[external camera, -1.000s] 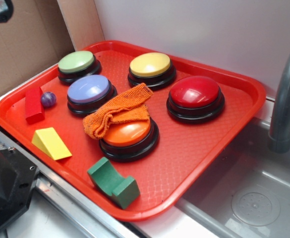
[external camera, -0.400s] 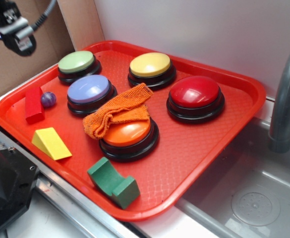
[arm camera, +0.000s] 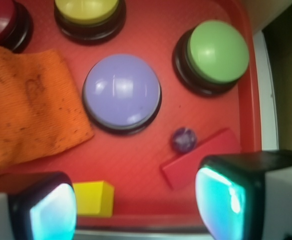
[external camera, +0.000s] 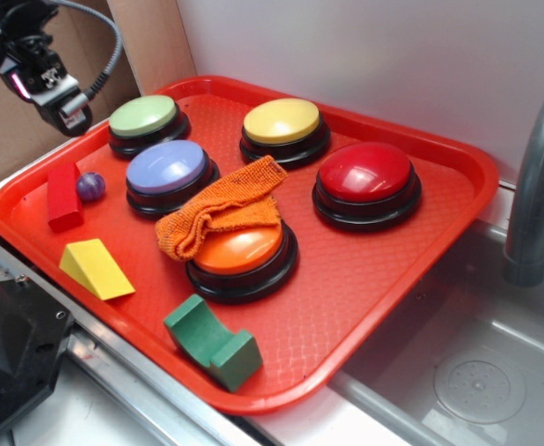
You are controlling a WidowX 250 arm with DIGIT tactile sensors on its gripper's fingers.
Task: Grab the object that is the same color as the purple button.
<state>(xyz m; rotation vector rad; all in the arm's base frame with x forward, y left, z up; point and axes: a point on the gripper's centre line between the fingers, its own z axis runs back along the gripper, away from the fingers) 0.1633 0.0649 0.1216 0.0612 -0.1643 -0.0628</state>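
Note:
The purple ball matches the purple button, so my gripper should close on the sides of the purple ball [external camera: 90, 187] [arm camera: 184, 140] beside the red block.
A small glossy purple ball [external camera: 90, 186] lies on the red tray [external camera: 364, 269] between a red block [external camera: 64, 195] and the lavender-domed purple button [external camera: 167, 167]. In the wrist view the ball [arm camera: 184, 139] sits to the lower right of the purple button [arm camera: 122, 91] and touches the red block [arm camera: 198, 159]. My gripper [external camera: 72, 113] hangs high above the tray's far left edge, above and left of the ball. In the wrist view the gripper [arm camera: 136, 205] is open and empty, with the ball ahead of its right finger.
Green [external camera: 144, 117], yellow [external camera: 281, 122], red [external camera: 365, 174] and orange [external camera: 241, 247] buttons stand on the tray. An orange cloth [external camera: 220, 209] drapes over the orange button. A yellow wedge [external camera: 95, 268] and green block [external camera: 211, 341] lie near the front. A sink [external camera: 476, 372] and faucet [external camera: 532, 186] are right.
My gripper has come into view at the top left and moved down and to the right toward the tray's far left corner. Nothing on the tray has moved.

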